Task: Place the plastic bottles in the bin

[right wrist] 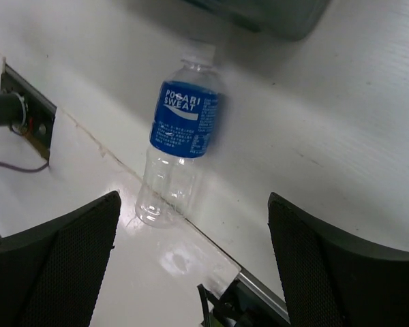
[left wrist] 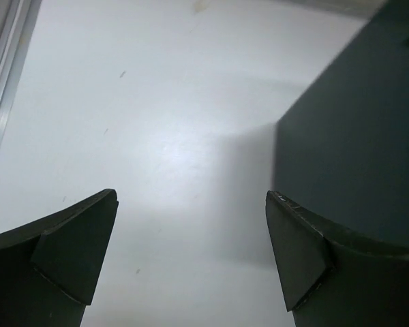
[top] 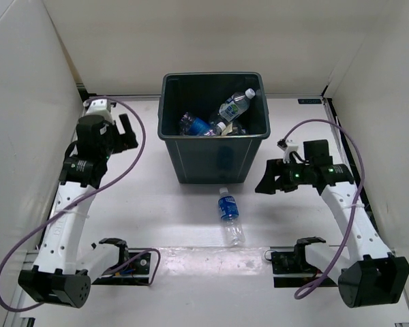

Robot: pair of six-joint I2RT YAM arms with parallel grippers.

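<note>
The robot's right gripper will close on the blue label's lower half (top: 230, 214) (right wrist: 180, 139), away from the white cap, on the clear bottle in front of the bin.
The dark teal-grey bin (top: 213, 162) stands at the middle back of the table and holds several clear plastic bottles (top: 235, 105). One clear bottle with a blue label and white cap (top: 229, 214) lies on the table in front of the bin; it also shows in the right wrist view (right wrist: 180, 133). My right gripper (top: 264, 182) is open and empty, to the right of that bottle, and the right wrist view shows it (right wrist: 194, 225) above the table. My left gripper (top: 128, 131) is open and empty, left of the bin. The bin wall (left wrist: 354, 129) shows in the left wrist view.
White walls enclose the table on the left, back and right. The arm bases (top: 123, 262) (top: 300, 259) with cables sit at the near edge. A metal rail (left wrist: 3, 75) runs along the left table edge.
</note>
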